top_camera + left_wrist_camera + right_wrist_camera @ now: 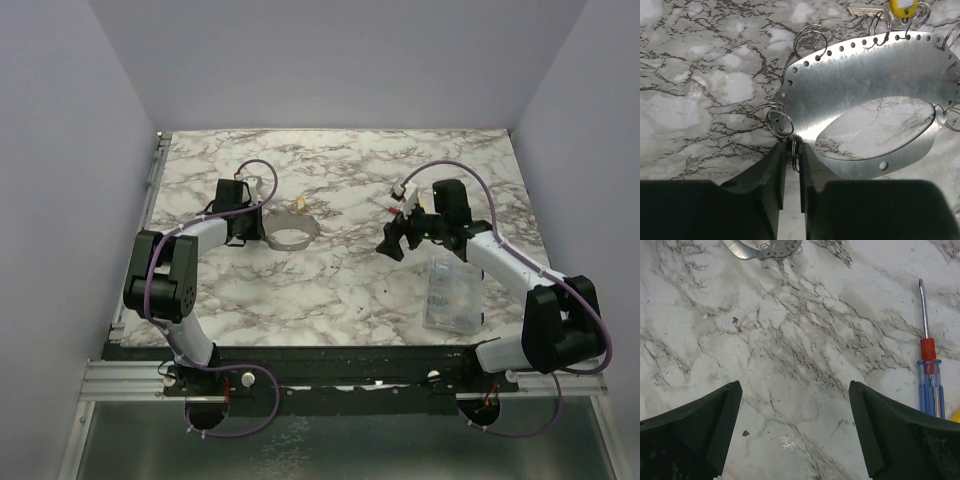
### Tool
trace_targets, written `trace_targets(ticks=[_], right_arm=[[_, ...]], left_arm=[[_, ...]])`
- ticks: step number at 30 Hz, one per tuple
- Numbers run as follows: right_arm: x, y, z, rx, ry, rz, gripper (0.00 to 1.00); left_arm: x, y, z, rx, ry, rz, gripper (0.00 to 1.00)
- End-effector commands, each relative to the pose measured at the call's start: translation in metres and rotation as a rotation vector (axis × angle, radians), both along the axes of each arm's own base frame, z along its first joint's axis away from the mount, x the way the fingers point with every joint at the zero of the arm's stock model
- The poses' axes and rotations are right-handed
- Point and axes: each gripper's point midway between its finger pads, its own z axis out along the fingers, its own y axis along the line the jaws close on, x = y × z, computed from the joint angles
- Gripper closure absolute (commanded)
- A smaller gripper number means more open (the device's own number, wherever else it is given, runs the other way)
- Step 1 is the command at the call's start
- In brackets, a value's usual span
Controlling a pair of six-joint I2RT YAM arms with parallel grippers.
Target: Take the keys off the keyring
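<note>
Next, I bring my right gripper over to the keyring's loose end (316, 227) (782, 249), across from my left gripper, and close it there.
The keyring (290, 246) is a grey metal oval plate (850, 75) with a big hole, small holes along its rim and several small wire split rings. It lies left of centre. A key (900, 7) with a yellow head and a silver blade hangs on a split ring at its far edge, and shows as a yellow speck (298, 203) from above. My left gripper (258, 228) (792, 147) is shut on a small split ring at the plate's near edge. My right gripper (396, 240) (795, 386) is wide open and empty over bare marble, right of the keyring (765, 249).
A red-and-blue screwdriver (927, 365) lies by my right gripper's right finger, with a yellow-handled tool (955, 415) at the frame edge. A clear plastic box (450, 292) stands at the right, near my right arm. Grey walls close in the marble table.
</note>
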Motion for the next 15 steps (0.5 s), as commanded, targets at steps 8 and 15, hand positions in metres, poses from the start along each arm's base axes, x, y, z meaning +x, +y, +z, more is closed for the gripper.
trace_targets(ticks=[8, 15], right_arm=[[0.032, 0.065, 0.022, -0.131, -0.484, 0.137, 0.0], [0.007, 0.118, 0.027, -0.09, -0.648, 0.271, 0.0]], left_arm=[[-0.015, -0.024, 0.033, -0.129, 0.051, -0.046, 1.0], [-0.041, -0.046, 0.067, -0.259, 0.172, -0.112, 1.0]])
